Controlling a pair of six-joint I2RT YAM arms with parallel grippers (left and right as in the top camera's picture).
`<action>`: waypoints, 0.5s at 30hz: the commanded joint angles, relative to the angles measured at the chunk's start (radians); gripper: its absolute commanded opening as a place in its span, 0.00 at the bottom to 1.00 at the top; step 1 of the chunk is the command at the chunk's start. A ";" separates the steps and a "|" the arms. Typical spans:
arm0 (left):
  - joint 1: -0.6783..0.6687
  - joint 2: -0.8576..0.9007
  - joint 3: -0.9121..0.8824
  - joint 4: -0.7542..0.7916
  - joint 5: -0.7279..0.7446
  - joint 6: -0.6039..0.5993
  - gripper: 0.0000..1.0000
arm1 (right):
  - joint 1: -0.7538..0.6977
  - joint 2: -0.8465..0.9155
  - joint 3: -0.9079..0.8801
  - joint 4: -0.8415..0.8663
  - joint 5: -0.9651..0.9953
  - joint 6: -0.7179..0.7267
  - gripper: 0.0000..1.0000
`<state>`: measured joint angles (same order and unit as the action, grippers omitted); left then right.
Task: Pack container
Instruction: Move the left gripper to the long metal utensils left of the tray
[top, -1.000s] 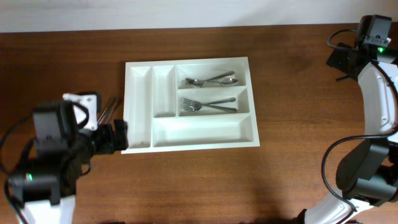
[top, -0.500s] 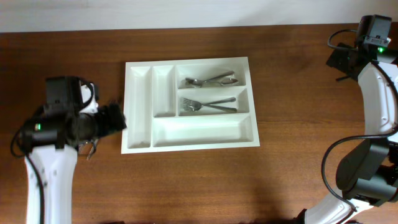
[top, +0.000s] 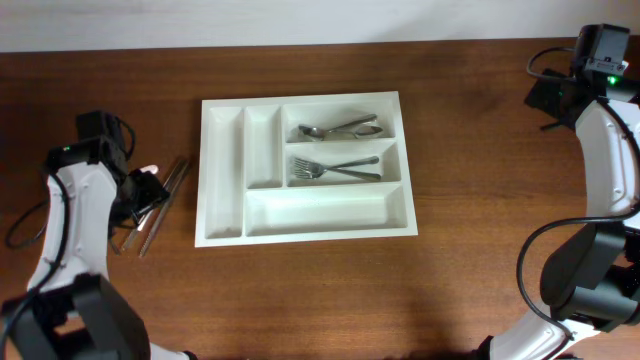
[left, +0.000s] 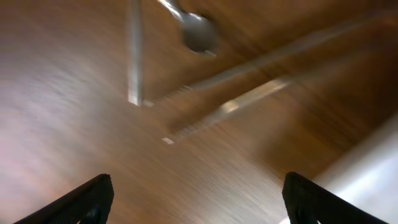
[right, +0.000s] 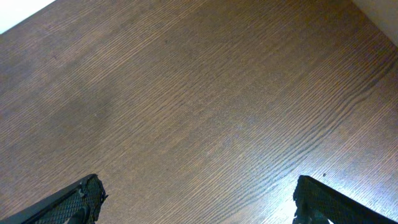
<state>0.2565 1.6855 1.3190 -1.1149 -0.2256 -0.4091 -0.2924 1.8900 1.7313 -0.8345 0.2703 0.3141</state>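
Next, I close my left gripper on the middle of the loose metal chopstick (top: 155, 204) (left: 261, 60) beside the spoon, the chopstick that lies farther from the white container.
The container (top: 325, 209), a big white five-compartment tray, lies mid-table. Two spoons (top: 341, 129) rest in its upper right compartment and two forks (top: 336, 169) in the one below; the other compartments are bare. Loose cutlery (top: 160, 205) lies on the wood just left of the tray. My left gripper (top: 146, 193) hovers near it. The blurred left wrist view shows the left gripper (left: 199, 202) open above bare wood, with metal chopsticks and a spoon (left: 198, 34) ahead. At the far right corner, my right gripper (right: 199, 202) is open over bare table.
The right arm (top: 605, 130) stands along the table's right edge, far from the tray. A cable (top: 25, 225) trails beside the left arm near the left edge. Brown wood surrounds the tray on all sides.
The left arm has swung away from the tray's left edge, out to the left, so the loose cutlery shows again beside it. The right arm has not moved.
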 joint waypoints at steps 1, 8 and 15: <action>0.003 0.043 0.014 0.036 -0.217 0.018 0.89 | -0.003 -0.004 0.006 0.000 0.002 0.000 0.99; 0.003 0.083 0.012 0.175 -0.235 0.158 0.90 | -0.003 -0.004 0.006 0.000 0.002 0.000 0.99; 0.001 0.132 0.009 0.187 -0.230 0.172 0.89 | -0.003 -0.004 0.006 0.000 0.002 0.000 0.99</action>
<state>0.2565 1.7714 1.3190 -0.9264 -0.4351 -0.2672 -0.2924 1.8900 1.7313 -0.8349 0.2703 0.3134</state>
